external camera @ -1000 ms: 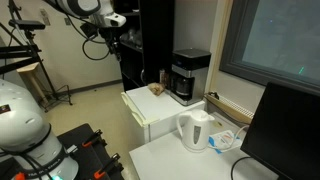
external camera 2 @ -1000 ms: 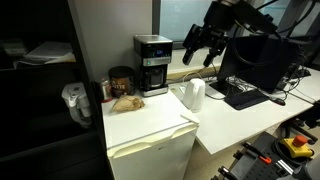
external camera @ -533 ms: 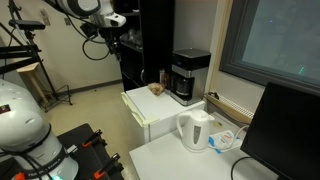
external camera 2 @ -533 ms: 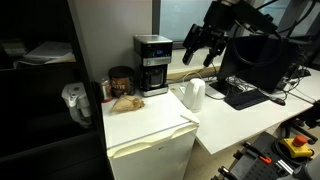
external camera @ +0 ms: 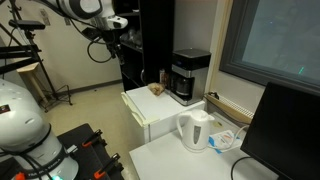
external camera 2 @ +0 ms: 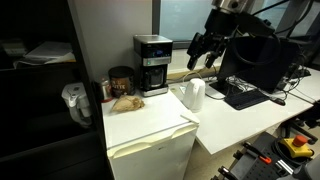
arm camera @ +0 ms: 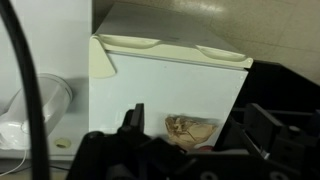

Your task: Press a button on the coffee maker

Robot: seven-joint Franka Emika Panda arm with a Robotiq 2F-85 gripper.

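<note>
The robot's gripper will next close on the way to the upper front [external camera: 182, 70] of the coffee maker, above its dark carafe, to press a button there.
The black coffee maker [external camera: 190, 76] with its dark carafe stands at the back of the white mini fridge top [external camera: 143, 108]; it also shows in an exterior view [external camera 2: 152, 64]. My gripper [external camera 2: 205, 52] hangs in the air, well apart from the machine and at about its height, in front of the white fridge. In an exterior view it is at the upper left [external camera: 109, 42]. In the wrist view the two fingers [arm camera: 198, 125] are spread with nothing between them, looking down at the fridge top [arm camera: 170, 85]. The dark mass at the right edge is the black shelf beside the fridge.
A white electric kettle [external camera: 195, 130] [external camera 2: 194, 94] stands on the desk beside the fridge. A brown crumpled bag [external camera 2: 125, 101] [arm camera: 190, 128] and a dark jar [external camera 2: 121, 79] sit on the fridge. Monitors [external camera 2: 255, 60], a keyboard [external camera 2: 245, 96] and cables fill the desk.
My gripper has shifted slightly sideways in the air. The coffee maker, kettle and other things have not moved.
</note>
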